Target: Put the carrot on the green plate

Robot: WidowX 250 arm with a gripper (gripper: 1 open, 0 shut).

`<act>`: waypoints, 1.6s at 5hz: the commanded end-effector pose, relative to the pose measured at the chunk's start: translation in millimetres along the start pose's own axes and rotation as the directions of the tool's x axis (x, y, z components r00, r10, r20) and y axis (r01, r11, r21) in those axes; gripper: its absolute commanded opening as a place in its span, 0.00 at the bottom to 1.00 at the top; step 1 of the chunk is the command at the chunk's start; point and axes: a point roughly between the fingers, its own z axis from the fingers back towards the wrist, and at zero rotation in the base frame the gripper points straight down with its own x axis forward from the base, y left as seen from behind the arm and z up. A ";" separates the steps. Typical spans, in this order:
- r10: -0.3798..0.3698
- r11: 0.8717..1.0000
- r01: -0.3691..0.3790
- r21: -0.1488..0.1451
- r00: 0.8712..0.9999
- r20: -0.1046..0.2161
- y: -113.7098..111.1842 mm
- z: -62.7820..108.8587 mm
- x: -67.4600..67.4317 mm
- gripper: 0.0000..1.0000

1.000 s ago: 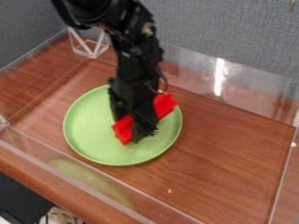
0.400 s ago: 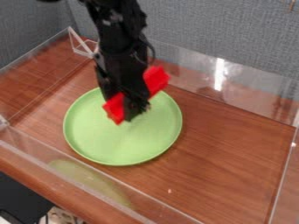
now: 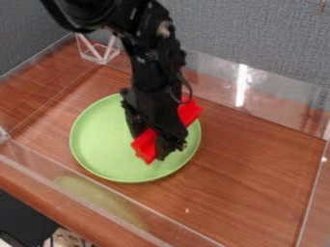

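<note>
My gripper will let go of the long red block on the green plate, just off its middle (image 3: 153, 145) toward the bare wood.
The block (image 3: 146, 147), a bright red bar, lies slantwise between the black fingers of my gripper (image 3: 162, 130); its upper end (image 3: 190, 112) sticks out at the upper right. The gripper points down and is shut on the block's middle, which the fingers hide. It hangs low over the right half of the green plate (image 3: 96, 135), a round lime plate on the wooden table. I cannot tell whether the block's lower end touches the plate.
Clear acrylic walls (image 3: 245, 82) ring the brown wooden table (image 3: 252, 174). A white wire stand (image 3: 93, 46) sits at the back left, behind the arm. Bare wood lies to the right of the plate and in front of it.
Half a second ago the gripper and block were higher and further toward the back left of the plate. They have since come down and to the right, with the block still held.
</note>
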 end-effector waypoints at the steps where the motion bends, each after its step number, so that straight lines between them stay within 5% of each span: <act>1: 0.040 0.999 -0.041 0.012 0.998 0.056 14.9 15.6 14.3 0.00; 4: 0.116 0.993 -0.116 -0.005 0.991 0.064 54.2 11.7 7.8 0.00; 6: -0.019 0.998 0.023 -0.052 0.997 0.077 48.8 18.6 18.6 0.00; 8: 0.003 0.998 0.000 -0.062 0.998 0.062 15.2 28.8 6.3 0.00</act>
